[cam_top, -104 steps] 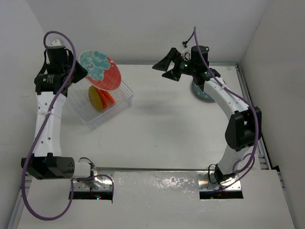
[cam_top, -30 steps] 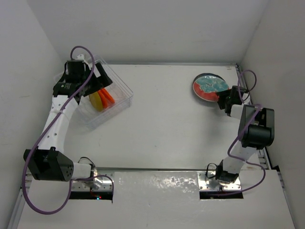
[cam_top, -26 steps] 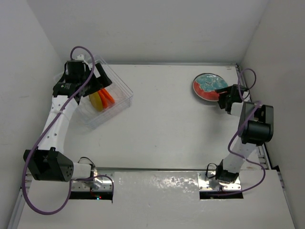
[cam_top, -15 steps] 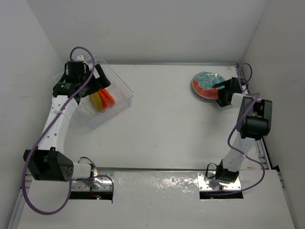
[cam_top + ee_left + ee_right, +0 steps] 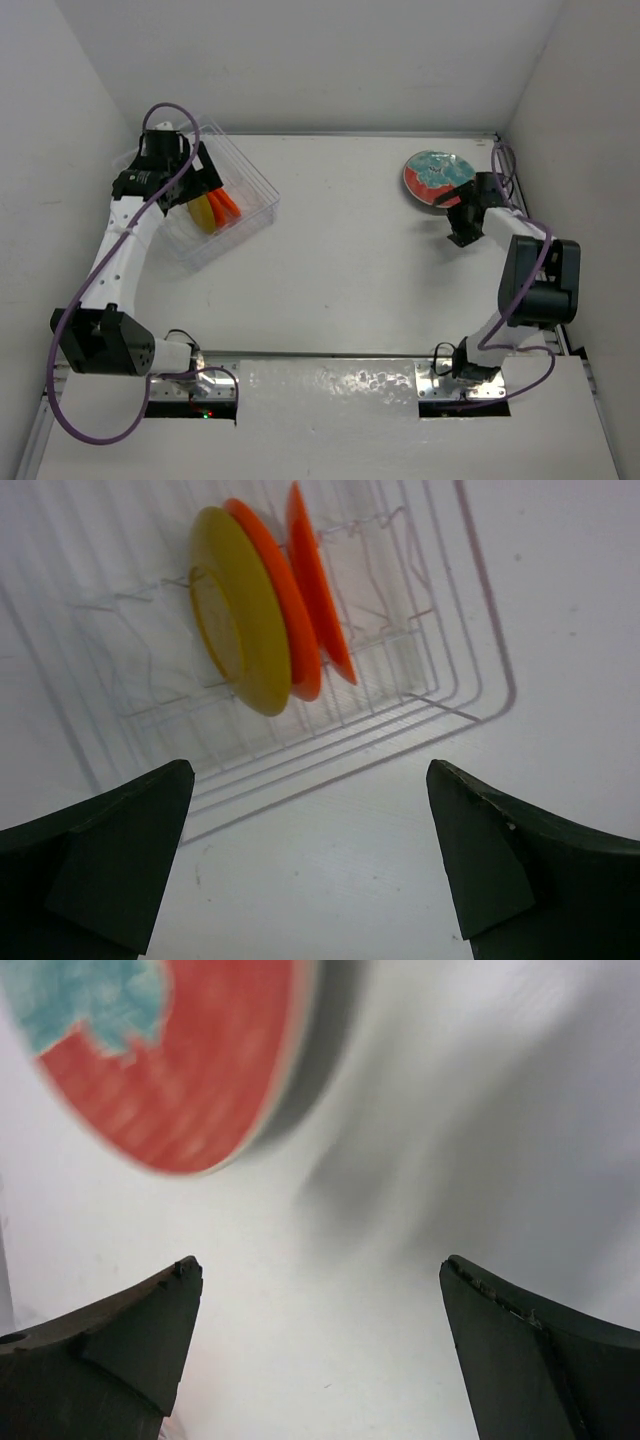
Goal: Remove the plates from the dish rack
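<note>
I should close my left gripper on the top rim of the yellow plate (image 5: 206,205) (image 5: 265,610), which stands next to the orange plates in the dish rack.
The clear dish rack (image 5: 245,215) stands at the back left. In it three plates stand on edge: a yellow one (image 5: 235,640) and two orange ones (image 5: 300,650) (image 5: 322,600) behind it. My left gripper (image 5: 310,772) hovers open just above the rack (image 5: 440,680), near these plates, with nothing between its fingers; in the top view it (image 5: 200,183) is over the rack's left part. A teal and red plate (image 5: 437,178) lies on top of another plate at the back right. My right gripper (image 5: 320,1263) is open and empty just beside that plate (image 5: 170,1050), on its near side (image 5: 461,224).
White walls close in the table on the left, back and right. The teal and red plate lies close to the right wall. The arms' bases (image 5: 460,370) sit at the near edge.
My right gripper has opened, let go of the teal and red plate's edge and drawn back from it toward the near side. My left gripper has stayed over the rack.
</note>
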Motion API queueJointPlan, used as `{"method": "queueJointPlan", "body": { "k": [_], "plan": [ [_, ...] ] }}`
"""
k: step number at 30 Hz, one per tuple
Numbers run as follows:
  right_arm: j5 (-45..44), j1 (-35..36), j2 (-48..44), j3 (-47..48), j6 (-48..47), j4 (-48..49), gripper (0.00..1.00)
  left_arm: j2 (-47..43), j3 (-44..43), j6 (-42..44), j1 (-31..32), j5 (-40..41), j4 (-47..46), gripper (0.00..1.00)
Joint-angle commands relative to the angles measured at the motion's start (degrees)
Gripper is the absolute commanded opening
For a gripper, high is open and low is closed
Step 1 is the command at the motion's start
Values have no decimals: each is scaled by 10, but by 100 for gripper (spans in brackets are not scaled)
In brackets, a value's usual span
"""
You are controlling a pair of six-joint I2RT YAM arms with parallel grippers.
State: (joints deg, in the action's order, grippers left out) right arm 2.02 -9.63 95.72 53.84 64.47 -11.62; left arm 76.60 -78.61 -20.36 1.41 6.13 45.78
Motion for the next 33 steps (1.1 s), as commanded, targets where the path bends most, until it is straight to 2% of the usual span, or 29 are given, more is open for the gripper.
{"method": "queueJointPlan", "body": {
  "k": [1, 3, 5, 9, 17, 19, 23, 25, 26, 33],
  "plan": [
    [17, 57, -41, 64, -64, 26, 99, 34, -31, 5, -3, 101, 33, 96],
    [0, 92, -51, 94, -115, -36, 99, 50, -37, 2, -3, 126, 33, 87],
    [0, 125, -64, 101, -138, -49, 99, 60, -40, 4, -3, 123, 14, 85],
    [0, 168, -96, 75, -159, -58, 99, 117, -73, -9, 0, 111, 17, 66],
    [-2, 187, -128, 24, -201, -87, 99, 167, -123, -48, 6, 44, -46, 65],
    [-1, 187, -134, 14, -208, -90, 99, 187, -142, -59, 8, 30, -60, 61],
    [3, 188, -145, 0, -217, -102, 99, 224, -162, -78, 10, -5, -71, 47],
    [4, 188, -148, -2, -222, -106, 99, 228, -163, -89, 13, -2, -74, 44],
    [4, 187, -148, -3, -224, -111, 99, 233, -163, -91, 14, 5, -74, 38],
    [7, 188, -150, -9, -233, -119, 99, 239, -175, -96, 29, 53, -38, 35]
  ]
}}
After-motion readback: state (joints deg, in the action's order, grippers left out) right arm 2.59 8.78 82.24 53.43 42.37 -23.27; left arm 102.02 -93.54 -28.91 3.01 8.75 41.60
